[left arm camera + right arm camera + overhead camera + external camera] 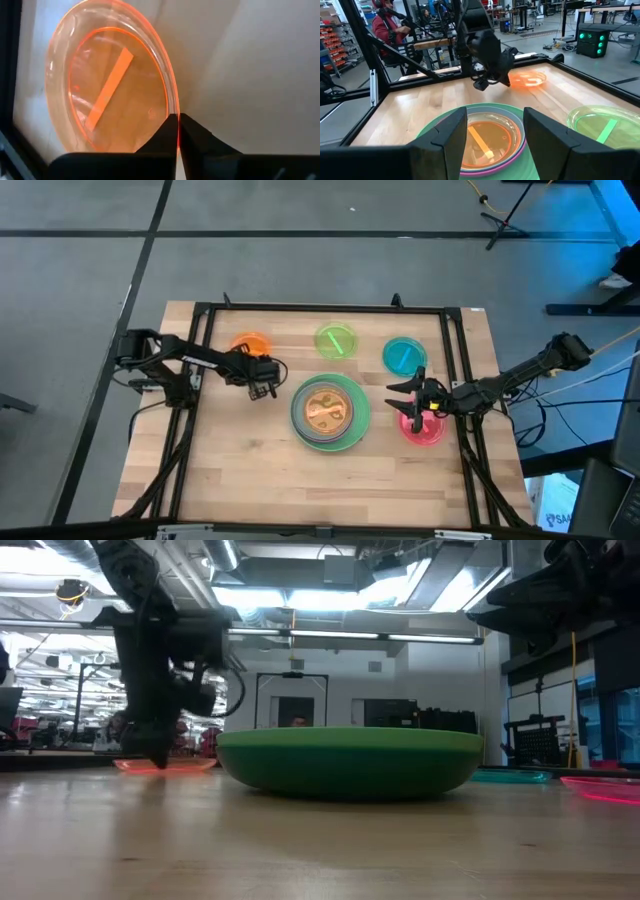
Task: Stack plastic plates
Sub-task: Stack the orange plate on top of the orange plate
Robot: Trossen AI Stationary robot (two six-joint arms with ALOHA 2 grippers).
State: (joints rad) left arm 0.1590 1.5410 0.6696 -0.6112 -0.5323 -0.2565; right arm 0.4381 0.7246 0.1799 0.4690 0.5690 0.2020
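Observation:
My left gripper needs to put the small orange plate down on the orange plate topping the mid-table stack (325,409) and let go.
A small translucent orange plate (248,343) lies near the table's far left. My left gripper (264,387) is shut at its rim. A stack (330,412) sits mid-table: a large green plate at the bottom (432,131), pale blue-grey and magenta plates in it, an orange one (490,137) on top. A lime plate (336,340), a teal plate (404,356) and a red-pink plate (424,427) lie flat on the wood. My right gripper (403,400) is open beside the red-pink plate's left edge, facing the stack. My left gripper pinches the orange plate's rim (176,116) between its two shut fingers (162,137), slanting down from above. In the low view the plate (165,766) sits at table level under the gripper (155,752). Whether the held edge is raised I cannot tell.
A black frame (320,310) runs along the table's far edge and both sides. Bare wood lies in front of the stack toward the near edge (320,485). People sit at benches in the room beyond (385,30).

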